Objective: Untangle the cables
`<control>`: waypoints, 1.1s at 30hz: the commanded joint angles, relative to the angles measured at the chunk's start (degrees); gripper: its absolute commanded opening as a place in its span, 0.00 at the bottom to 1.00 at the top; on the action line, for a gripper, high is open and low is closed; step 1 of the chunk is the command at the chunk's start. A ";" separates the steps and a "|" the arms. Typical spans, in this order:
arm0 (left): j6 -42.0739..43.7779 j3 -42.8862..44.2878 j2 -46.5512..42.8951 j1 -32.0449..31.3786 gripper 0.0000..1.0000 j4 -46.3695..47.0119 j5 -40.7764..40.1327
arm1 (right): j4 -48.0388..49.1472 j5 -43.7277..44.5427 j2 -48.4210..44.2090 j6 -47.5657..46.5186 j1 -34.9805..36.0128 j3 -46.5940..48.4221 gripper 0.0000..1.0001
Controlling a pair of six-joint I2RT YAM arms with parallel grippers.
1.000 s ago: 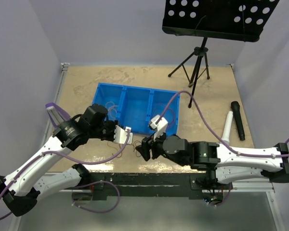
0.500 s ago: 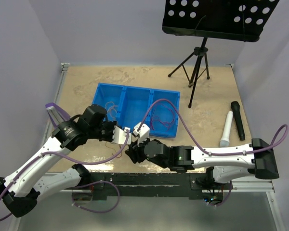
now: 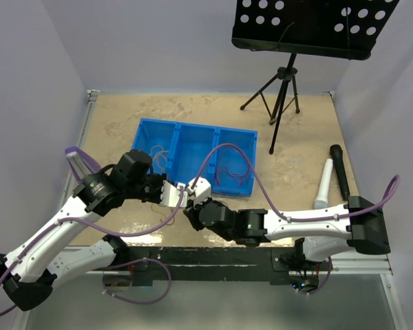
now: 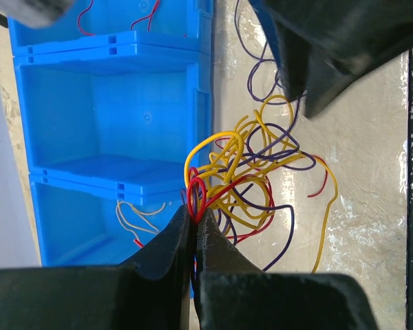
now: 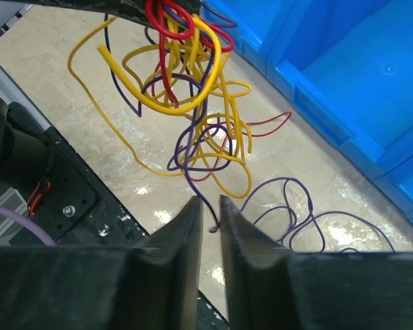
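The purple wire is pinned with the red loop by my left gripper, so I need to open that gripper for my right gripper's pull, then close it on the red loop [image 4: 196, 181].
The cables [image 4: 248, 185] form a tangle of yellow, red and purple wires hanging just in front of the blue bin [image 4: 110, 110]. My left gripper [image 4: 195, 210] is shut on a red loop [image 4: 196, 189] at the top of the tangle, along with a purple strand. From the right wrist view the bundle [image 5: 193, 103] dangles above the table. A purple wire [image 5: 193, 161] drops from it, and its end sits between the jaws of my right gripper [image 5: 210, 203]. They stand a narrow gap apart and do not visibly pinch it. Both grippers [image 3: 181, 191] [image 3: 191, 214] meet near the table's front.
The blue three-compartment bin [image 3: 193, 127] holds a few wires in its outer compartments. A loose purple wire [image 5: 296, 206] lies curled on the table. A white microphone [image 3: 323, 182] and a black one [image 3: 340, 172] lie at right. A music stand tripod [image 3: 282, 89] stands behind. The table's front edge [image 5: 69, 199] is close.
My right arm has swung left, up to the left gripper, and its jaws have closed from wide to a narrow gap around the purple wire's end. The left gripper has held still.
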 commanded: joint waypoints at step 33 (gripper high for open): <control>-1.97 -12.63 -2.02 -0.23 0.26 4.68 -7.42 | -28.62 23.31 -31.98 18.77 0.23 8.50 0.00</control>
